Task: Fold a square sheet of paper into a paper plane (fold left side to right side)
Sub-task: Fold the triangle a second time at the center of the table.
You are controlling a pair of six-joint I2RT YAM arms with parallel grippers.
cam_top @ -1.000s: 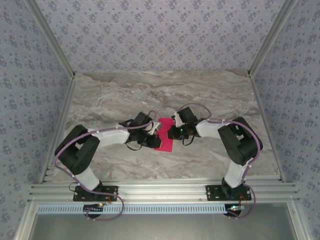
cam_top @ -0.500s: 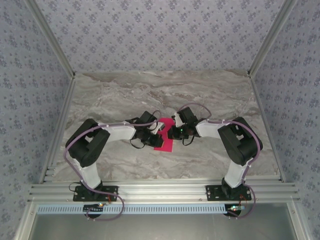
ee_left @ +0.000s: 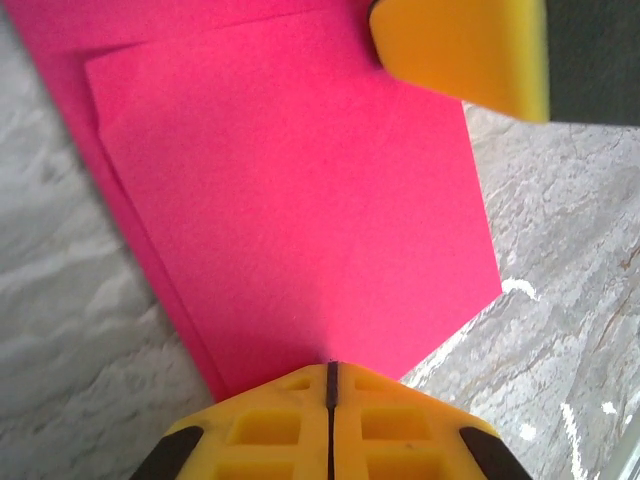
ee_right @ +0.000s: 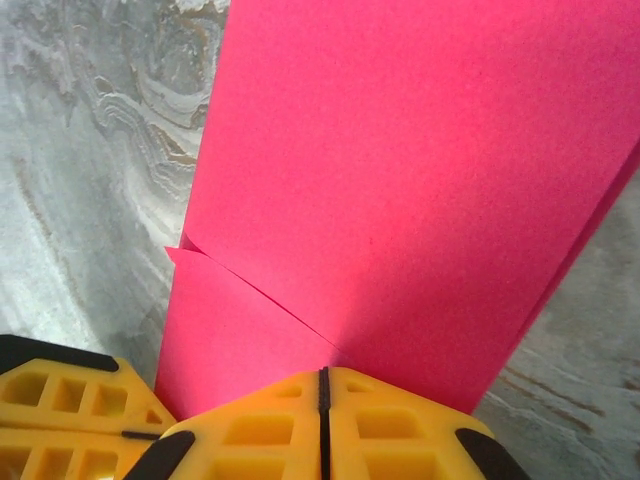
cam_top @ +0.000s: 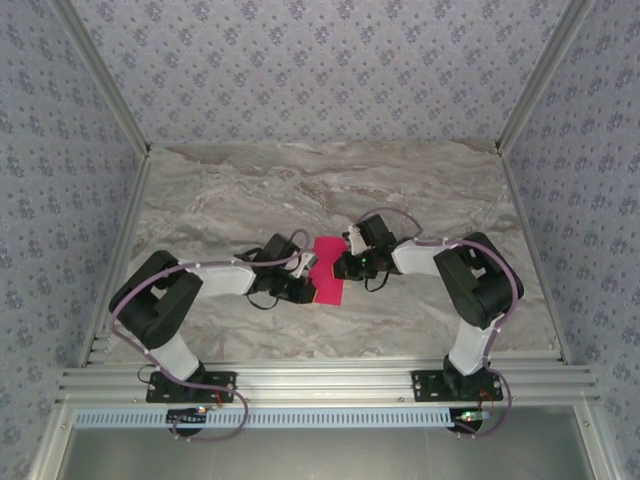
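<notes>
My right gripper's closed fingers are pinning the paper strip next to the flap's diagonal edge. I will open them and take the paper strip's right side, across from my left gripper.
The square sheet of paper (cam_top: 328, 278) lies folded into a narrow magenta strip on the marble table, between the two arms. My left gripper (cam_top: 307, 289) is shut, its tips pressed on the strip's near left edge. In the left wrist view its closed jaws (ee_left: 330, 372) rest on the layered paper (ee_left: 290, 200), with nothing between them. My right gripper (cam_top: 344, 266) is shut too and touches the strip from the right. Its closed tips (ee_right: 322, 376) sit on the paper (ee_right: 420, 180), beside a diagonal flap edge. No finished paper plane is in view.
The marble table (cam_top: 420, 190) is walled in by patterned panels on three sides. An aluminium rail (cam_top: 320, 380) runs along the near edge, where both arm bases are bolted. The right gripper's yellow finger (ee_left: 460, 50) shows in the left wrist view.
The left arm pushed in toward the paper with its elbow raised, then settled back lower, and its gripper now sits at the strip's near left edge. The right arm has stayed still.
</notes>
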